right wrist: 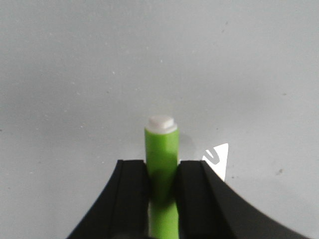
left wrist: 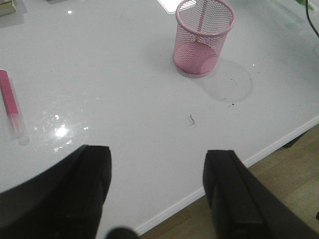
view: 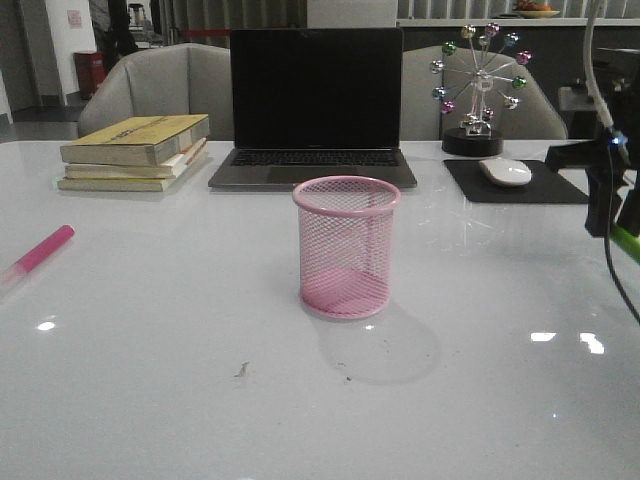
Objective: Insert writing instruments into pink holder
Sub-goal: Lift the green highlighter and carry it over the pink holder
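Observation:
Next, I let go of the lime green marker with my right gripper inside the pink mesh holder (view: 345, 230), so it leans toward the stacked books.
The pink mesh holder (view: 346, 247) stands upright at the table's middle, empty; the left wrist view shows the holder (left wrist: 204, 37) too. A magenta marker (view: 40, 250) lies flat near the left edge, also seen as the magenta marker (left wrist: 11, 107) with its pale end nearer the camera. My right gripper (right wrist: 162, 167) is shut on the lime green marker (right wrist: 161, 149), whose whitish end points away from the wrist. At the far right of the front view, the right gripper (view: 612, 215) hangs above the table with the green marker (view: 626, 243) sticking out. My left gripper (left wrist: 157, 159) is open over the table's near edge.
A laptop (view: 314, 110) stands open behind the holder. Stacked books (view: 137, 152) lie at the back left. A white mouse (view: 506, 171) on a black pad (view: 515, 183) and a ferris-wheel ornament (view: 478, 90) sit at the back right. Two chairs stand behind the table.

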Available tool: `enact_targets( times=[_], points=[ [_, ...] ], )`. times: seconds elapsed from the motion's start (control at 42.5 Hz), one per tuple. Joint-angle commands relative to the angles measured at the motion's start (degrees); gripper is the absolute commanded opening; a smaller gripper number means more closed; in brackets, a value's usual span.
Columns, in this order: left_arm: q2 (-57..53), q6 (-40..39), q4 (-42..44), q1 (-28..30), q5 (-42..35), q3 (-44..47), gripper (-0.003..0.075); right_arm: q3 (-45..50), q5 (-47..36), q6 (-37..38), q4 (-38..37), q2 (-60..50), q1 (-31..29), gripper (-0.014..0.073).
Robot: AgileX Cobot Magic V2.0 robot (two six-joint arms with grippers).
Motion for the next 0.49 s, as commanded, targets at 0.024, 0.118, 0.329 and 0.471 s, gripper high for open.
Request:
enact_targets(
  times=[0.024,0.118,0.329,0.471],
  points=[
    [0.1,0.0,-1.0,-0.5,-3.9,-1.6,0.0454,2.5,-7.1,-1.3,0.8,-11.3,1.7,0.0130],
    [0.1,0.0,-1.0,-0.5,-3.9,-1.6,0.0454,8.2,-14.4,-1.3,2.0,-17.7,3.7,0.0130],
    [0.1,0.0,-1.0,-0.5,-3.9,-1.6,0.0454,23.4,-33.5,-1.3,5.1,-31.4,10.4,0.0130],
    [0.1,0.0,-1.0,-0.5,-3.9,-1.6,0.0454,33.0,-46.9,-1.3,5.5,-37.7,16.6,0.0130]
  ],
)
